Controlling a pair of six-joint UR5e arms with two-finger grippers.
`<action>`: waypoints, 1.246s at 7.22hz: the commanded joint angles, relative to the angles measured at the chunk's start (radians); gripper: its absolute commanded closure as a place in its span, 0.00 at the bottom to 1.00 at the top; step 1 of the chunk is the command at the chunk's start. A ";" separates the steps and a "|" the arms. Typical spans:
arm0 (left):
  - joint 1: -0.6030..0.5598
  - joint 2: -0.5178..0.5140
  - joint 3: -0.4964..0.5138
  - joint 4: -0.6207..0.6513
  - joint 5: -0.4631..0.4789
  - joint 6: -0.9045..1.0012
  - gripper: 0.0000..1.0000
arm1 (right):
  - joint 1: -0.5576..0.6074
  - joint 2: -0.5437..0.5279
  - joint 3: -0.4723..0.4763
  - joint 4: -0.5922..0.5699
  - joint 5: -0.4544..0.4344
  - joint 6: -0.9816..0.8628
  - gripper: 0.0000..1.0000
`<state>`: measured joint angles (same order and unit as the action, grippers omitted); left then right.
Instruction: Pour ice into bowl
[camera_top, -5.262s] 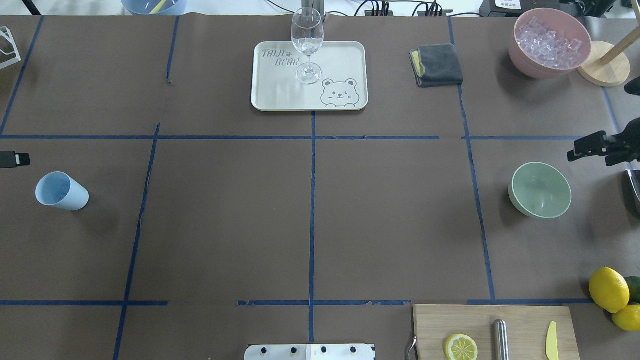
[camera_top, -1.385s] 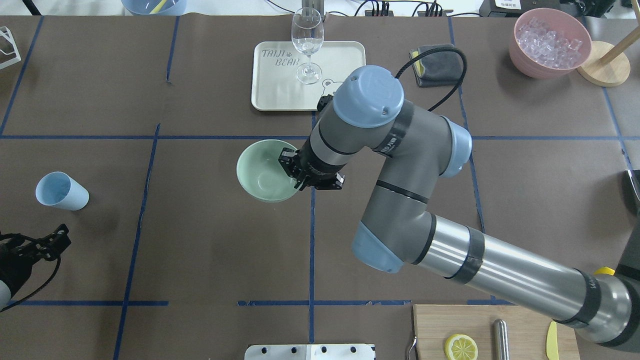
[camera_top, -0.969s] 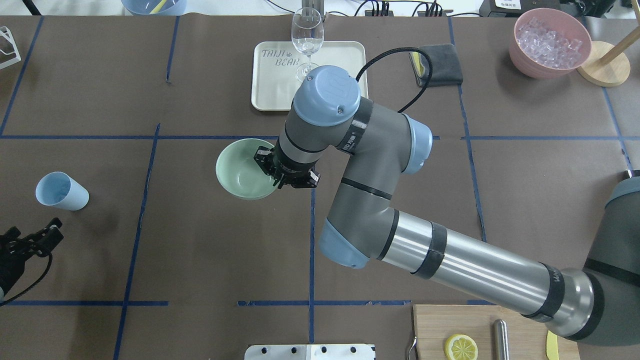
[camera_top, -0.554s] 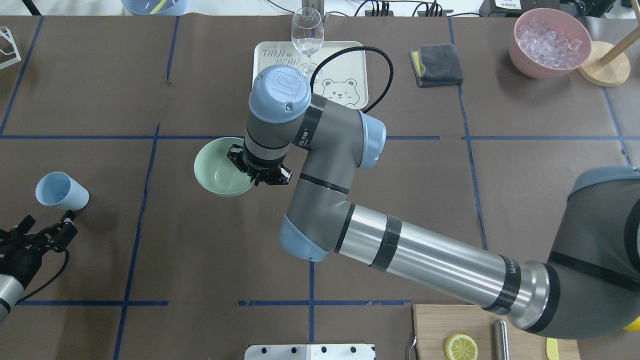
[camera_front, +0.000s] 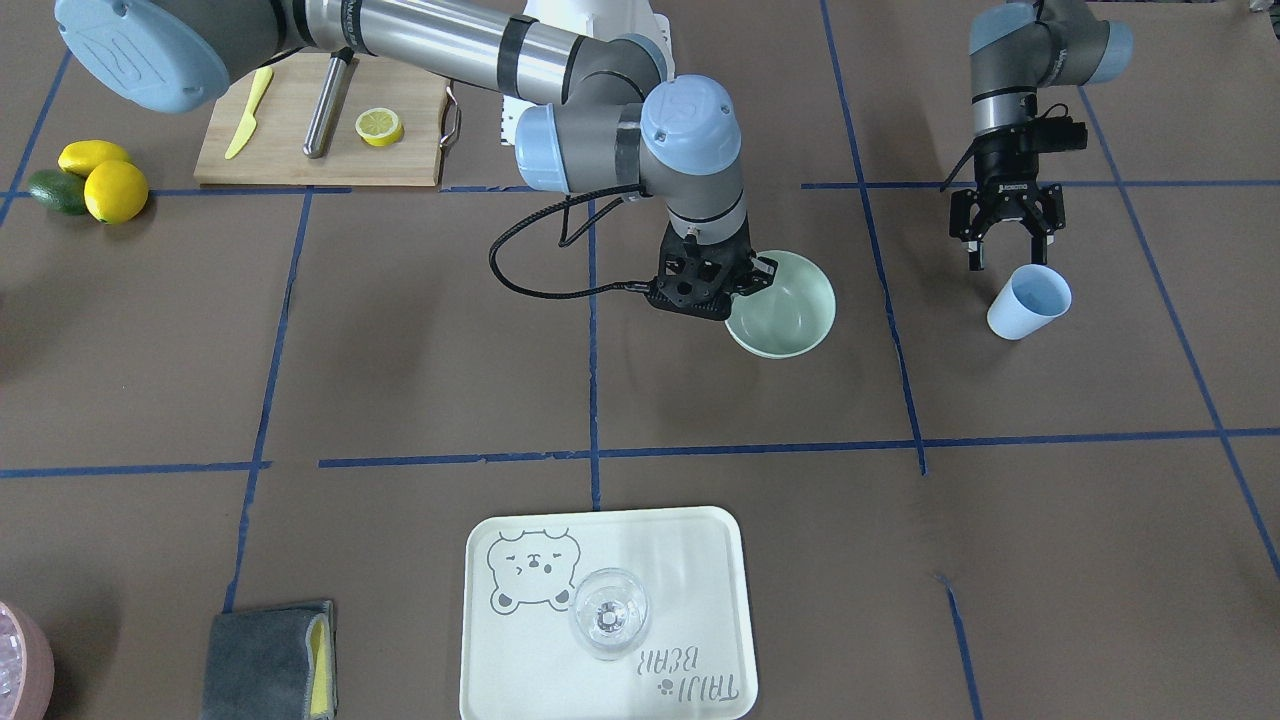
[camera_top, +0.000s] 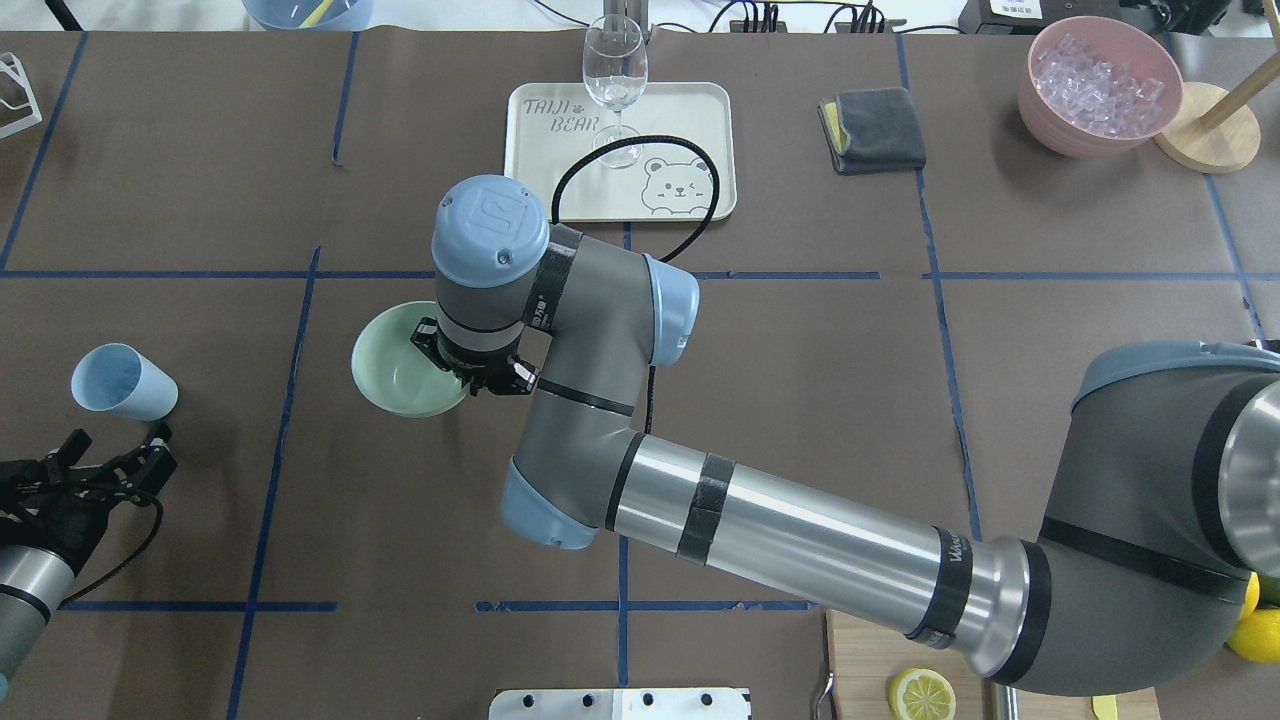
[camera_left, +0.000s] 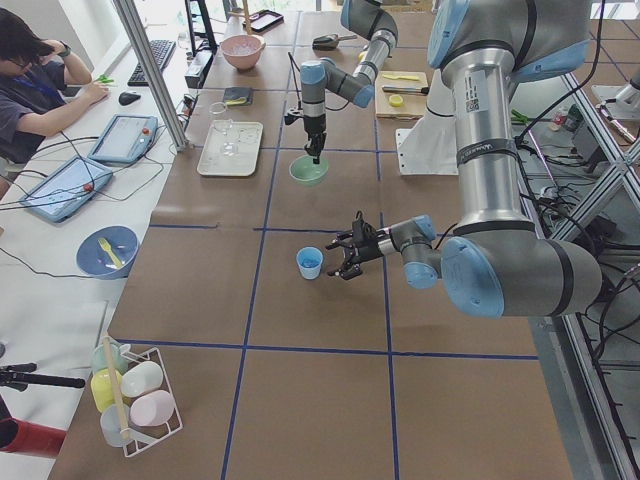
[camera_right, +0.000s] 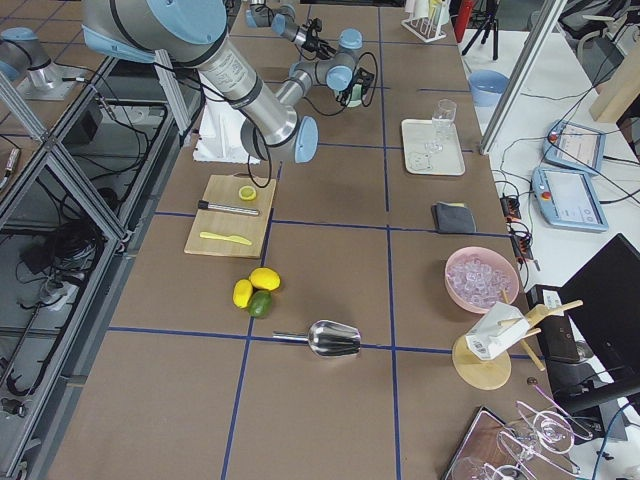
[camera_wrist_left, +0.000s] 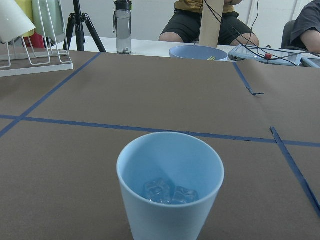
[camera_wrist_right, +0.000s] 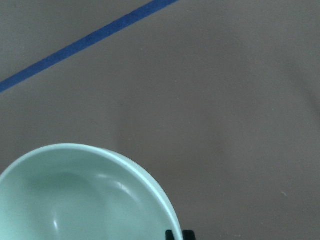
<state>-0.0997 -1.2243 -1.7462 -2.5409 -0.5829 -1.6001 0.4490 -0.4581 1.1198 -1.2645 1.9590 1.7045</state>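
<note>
The body of the light blue cup (camera_front: 1011, 312) (camera_wrist_left: 167, 220) will be gripped by my left gripper below the cup's rim, because the ice cubes are inside that cup.
The pale mint-green bowl (camera_top: 395, 365) is left of the table's centre and is empty; it also shows in the front view (camera_front: 790, 315) and the right wrist view (camera_wrist_right: 75, 200). My right gripper (camera_top: 462, 368) is shut on the bowl's rim on its robot-right side. The light blue cup (camera_top: 122, 382) stands at the far left, with a few clear ice cubes (camera_wrist_left: 170, 192) at its bottom. My left gripper (camera_front: 1010, 258) is open just behind the cup on the robot's side, not touching it.
A pink container of ice (camera_top: 1098, 85) stands at the far right back. A wine glass (camera_top: 615, 80) stands on a bear tray (camera_top: 560, 195), with a grey cloth (camera_top: 875, 130) beside it. A cutting board (camera_front: 320, 150) and lemons (camera_front: 100, 185) lie near the robot's right.
My right arm took the bowl from the right side and carried it steadily leftward past the centre line. My left gripper came into view and moved down toward the cup.
</note>
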 joint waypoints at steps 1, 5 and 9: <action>0.000 -0.012 0.002 -0.004 -0.003 0.031 0.03 | -0.010 0.003 -0.014 0.004 -0.063 -0.002 1.00; -0.014 -0.024 0.056 -0.005 -0.008 0.028 0.03 | -0.015 0.009 -0.023 0.004 -0.134 0.000 0.00; -0.069 -0.027 0.079 -0.005 -0.009 0.026 0.03 | -0.013 0.009 -0.015 0.002 -0.134 0.006 0.00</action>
<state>-0.1522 -1.2505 -1.6747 -2.5468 -0.5910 -1.5737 0.4350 -0.4500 1.1020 -1.2623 1.8256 1.7069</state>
